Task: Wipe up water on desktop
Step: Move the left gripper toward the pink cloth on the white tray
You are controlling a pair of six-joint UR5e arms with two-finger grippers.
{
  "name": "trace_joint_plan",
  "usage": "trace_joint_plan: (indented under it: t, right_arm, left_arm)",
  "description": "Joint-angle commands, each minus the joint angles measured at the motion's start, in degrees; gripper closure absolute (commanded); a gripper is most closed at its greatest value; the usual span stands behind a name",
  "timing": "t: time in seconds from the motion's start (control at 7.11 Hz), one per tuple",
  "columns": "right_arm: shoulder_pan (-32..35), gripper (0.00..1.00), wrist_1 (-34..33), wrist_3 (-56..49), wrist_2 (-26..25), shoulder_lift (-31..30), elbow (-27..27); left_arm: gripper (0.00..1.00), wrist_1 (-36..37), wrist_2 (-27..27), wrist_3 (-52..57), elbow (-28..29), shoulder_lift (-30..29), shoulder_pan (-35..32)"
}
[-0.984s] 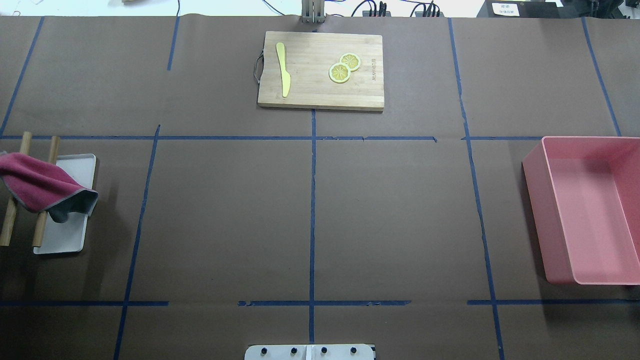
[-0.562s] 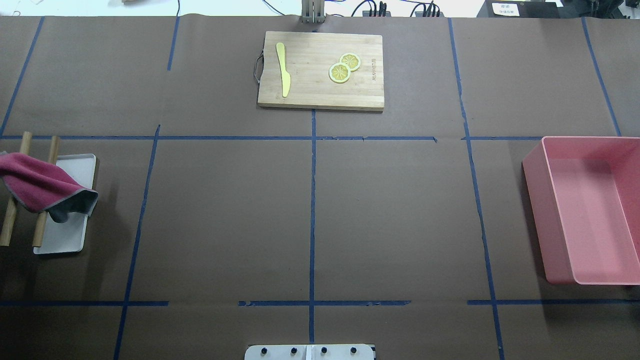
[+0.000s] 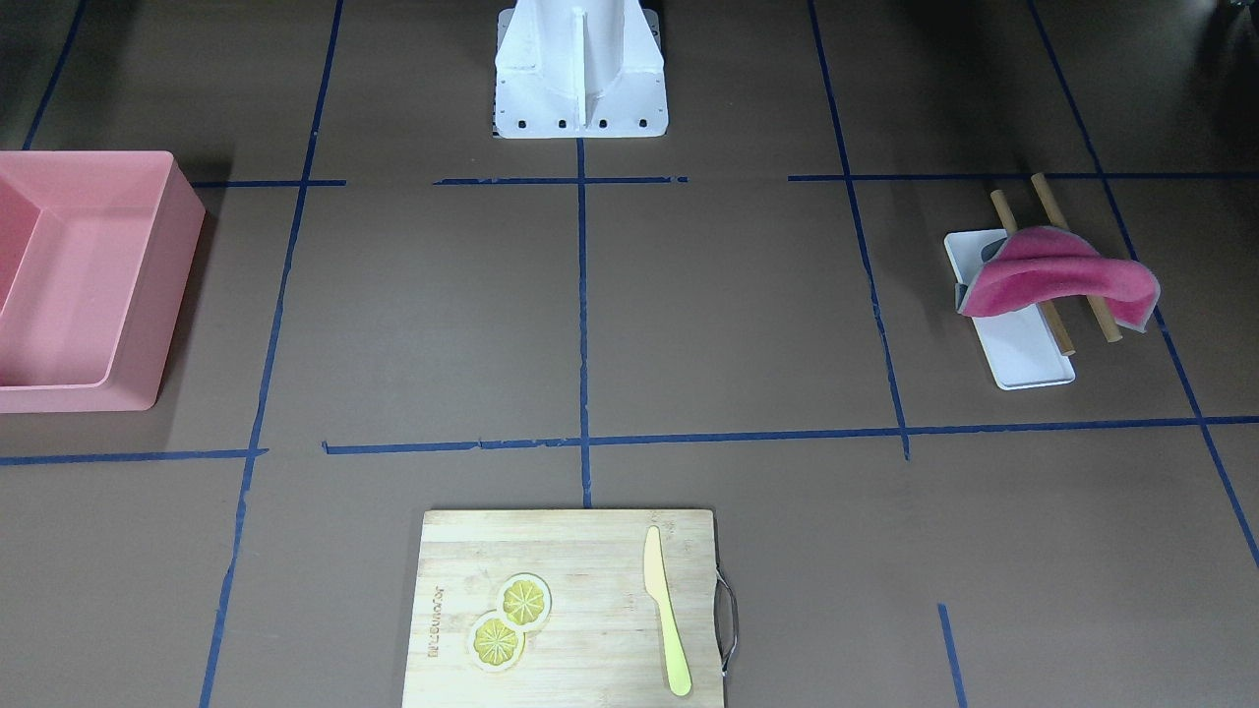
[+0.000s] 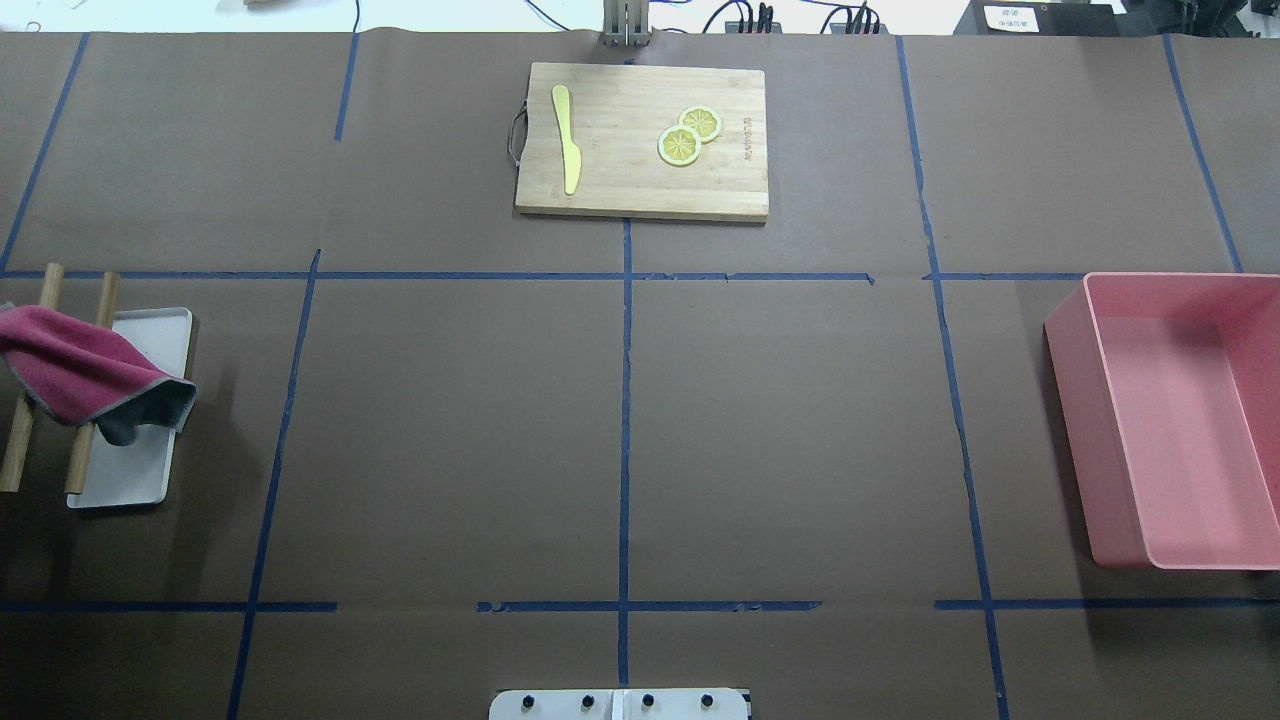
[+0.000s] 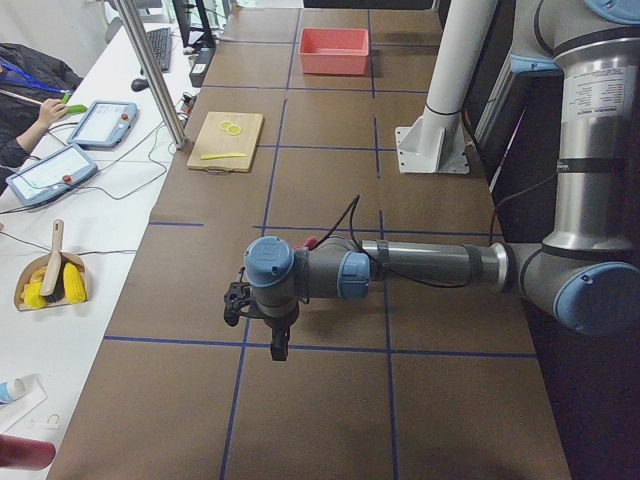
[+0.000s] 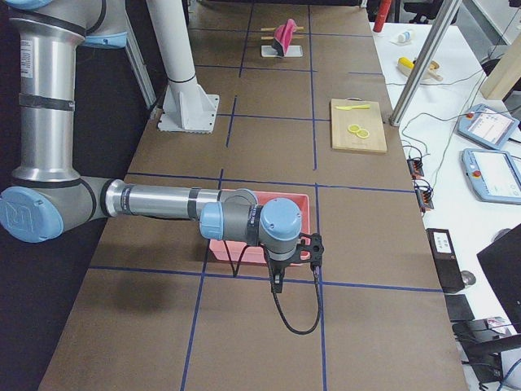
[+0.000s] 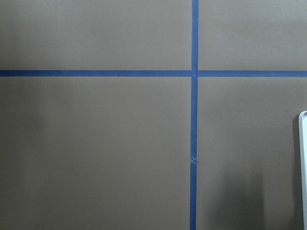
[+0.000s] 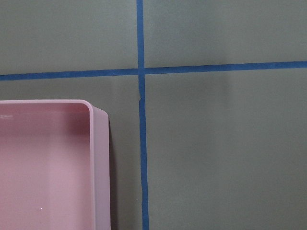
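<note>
Next, the left gripper grabs the red cloth's top (image 3: 1082, 260) above the wooden rod farther from the pink bin.
The desktop (image 4: 450, 430) is a dark-brown surface crossed by blue tape lines; I see no water on it in any view. A red cloth (image 4: 85, 375) hangs over two wooden rods above a small white tray (image 4: 130, 480) at the left edge; it also shows in the front-facing view (image 3: 1057, 275). My left gripper (image 5: 279, 348) shows only in the exterior left view, pointing down above the desktop; I cannot tell if it is open or shut. My right gripper (image 6: 278, 283) shows only in the exterior right view, beside the pink bin (image 6: 244, 248); I cannot tell its state either.
A bamboo cutting board (image 4: 640, 185) with a yellow knife (image 4: 567, 135) and two lemon slices (image 4: 688, 135) lies at the far middle. A pink bin (image 4: 1180, 420) stands at the right edge. The robot base plate (image 4: 620, 705) is at the near middle.
</note>
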Motion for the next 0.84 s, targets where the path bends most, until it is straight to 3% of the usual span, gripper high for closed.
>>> trace_joint_plan:
  t: [0.0,0.14,0.42,0.7]
  right_arm:
    - [0.0,0.0,0.0,0.0,0.1,0.0,0.1]
    - [0.0,0.0,0.1,-0.1,0.1,0.0,0.2]
    - [0.1,0.0,0.0,0.0,0.1,0.0,0.4]
    - [0.1,0.0,0.1,0.0,0.1,0.1,0.4]
  left_arm:
    - [0.0,-0.1,-0.4,-5.7,-6.7,-0.1,3.5]
    - [0.0,-0.1,-2.4,-11.0,-9.1,0.4,5.0]
    - [0.0,-5.2,-11.5,-18.7,-8.9,1.2,5.3]
    - [0.0,-19.4,-10.6,-33.8,-7.3,3.4,11.0]
